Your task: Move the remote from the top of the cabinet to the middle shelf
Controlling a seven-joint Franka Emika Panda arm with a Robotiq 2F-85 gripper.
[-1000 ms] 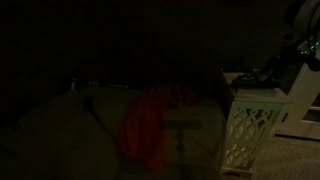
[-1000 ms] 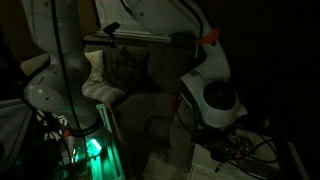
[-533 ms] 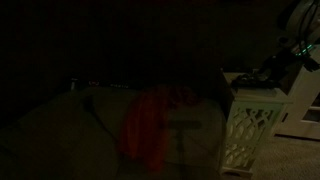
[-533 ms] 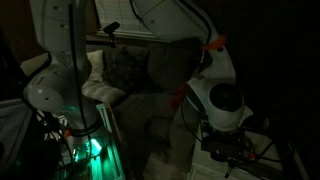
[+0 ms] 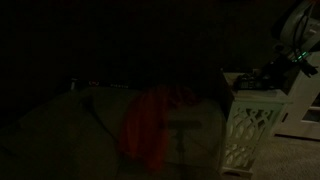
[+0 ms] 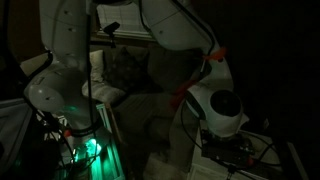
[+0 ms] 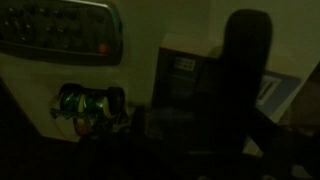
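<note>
The robot's gripper needs to close on the body of the black remote (image 5: 262,79) (image 7: 232,110) that lies across the dark box, next to the grey remote on the cabinet top.
The scene is very dark. The white cabinet (image 5: 250,125) with lattice sides stands at the right in an exterior view. My gripper (image 5: 272,72) hangs just above its top. In the wrist view a grey remote (image 7: 60,25) with rows of buttons and one red button lies at the top left on the pale cabinet top (image 7: 30,90). A dark finger (image 7: 248,60) of the gripper stands to the right of it, apart from the remote. The jaws are lost in shadow. The middle shelf is not visible.
A green toy-like object (image 7: 85,100) lies below the remote, and a dark boxy object (image 7: 185,75) sits beside it. A red cloth (image 5: 150,125) lies on a pale cushioned surface left of the cabinet. The arm's base (image 6: 60,90) and a green light (image 6: 92,148) show in an exterior view.
The arm's wrist has shifted a little sideways and down over the cabinet top. The remote's position cannot be compared.
</note>
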